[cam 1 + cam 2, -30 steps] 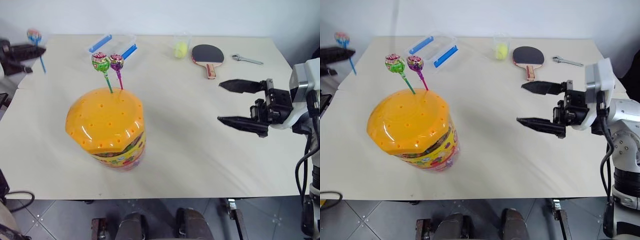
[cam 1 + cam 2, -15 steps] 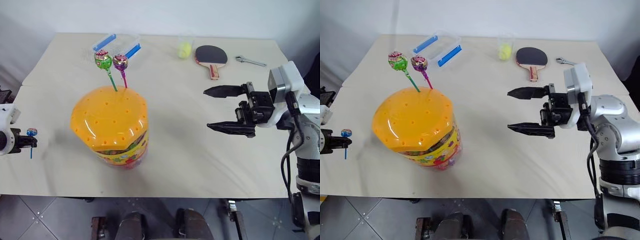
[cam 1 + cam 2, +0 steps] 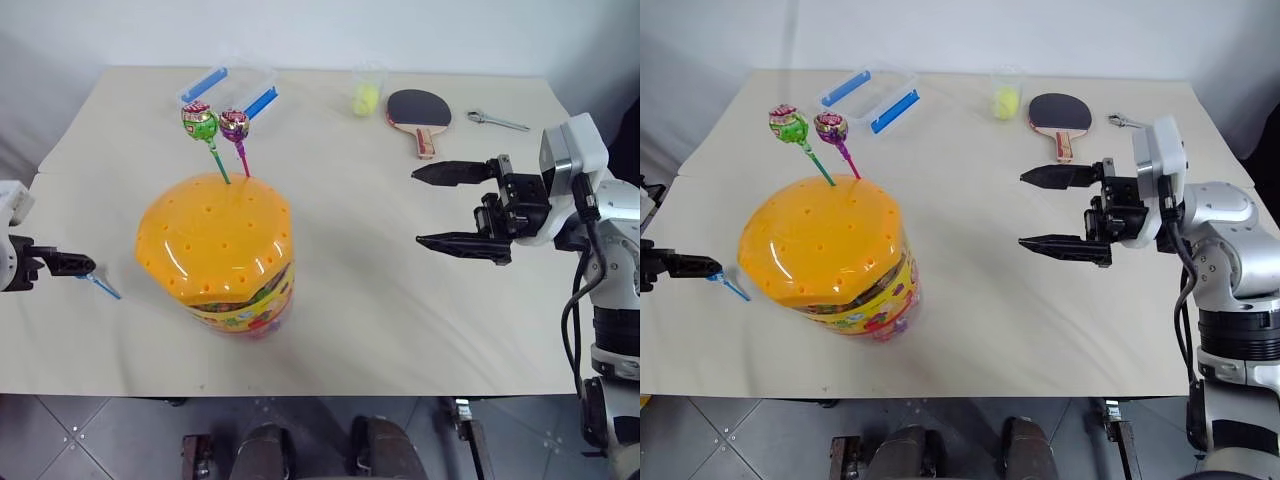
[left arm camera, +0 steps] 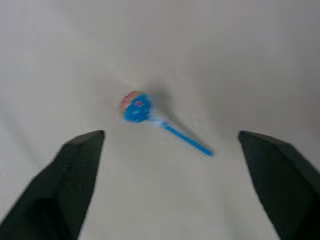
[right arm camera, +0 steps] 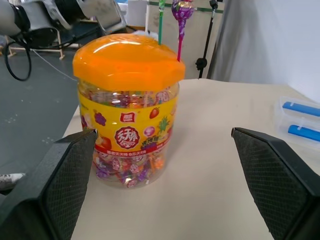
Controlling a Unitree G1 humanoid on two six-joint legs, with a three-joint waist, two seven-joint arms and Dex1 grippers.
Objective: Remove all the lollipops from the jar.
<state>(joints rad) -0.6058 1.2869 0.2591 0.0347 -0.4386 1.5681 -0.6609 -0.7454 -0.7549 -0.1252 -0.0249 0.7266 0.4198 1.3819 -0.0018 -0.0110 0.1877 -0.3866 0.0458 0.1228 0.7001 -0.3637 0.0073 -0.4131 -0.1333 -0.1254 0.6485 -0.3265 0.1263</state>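
I should next move my right gripper to the purple lollipop and close it on the top of its stick [image 3: 240, 149] [image 5: 180, 38], just under the candy.
The jar [image 3: 215, 255], a clear tub with an orange holed lid, stands left of the table's middle. A green lollipop [image 3: 200, 122] and a purple lollipop [image 3: 234, 124] stick up from the lid's far side. A third lollipop [image 4: 136, 107] with a blue stick [image 3: 101, 288] lies loose on the table at the left, just past my left gripper [image 4: 170, 134]. That gripper is open and touches nothing. My right gripper [image 3: 418, 208] hovers open and empty to the right of the jar, pointing at it.
At the table's far edge are a clear box with blue clips [image 3: 228, 88], a clear cup holding a yellow-green ball [image 3: 362, 97], a table tennis paddle [image 3: 417, 110] and a wrench [image 3: 495, 121]. The table's near edge [image 3: 330, 392] runs close below the jar.
My left gripper came down beside the jar, opened and let go of the blue-stick lollipop, which now rests on the table. The right gripper stayed open and hardly moved.
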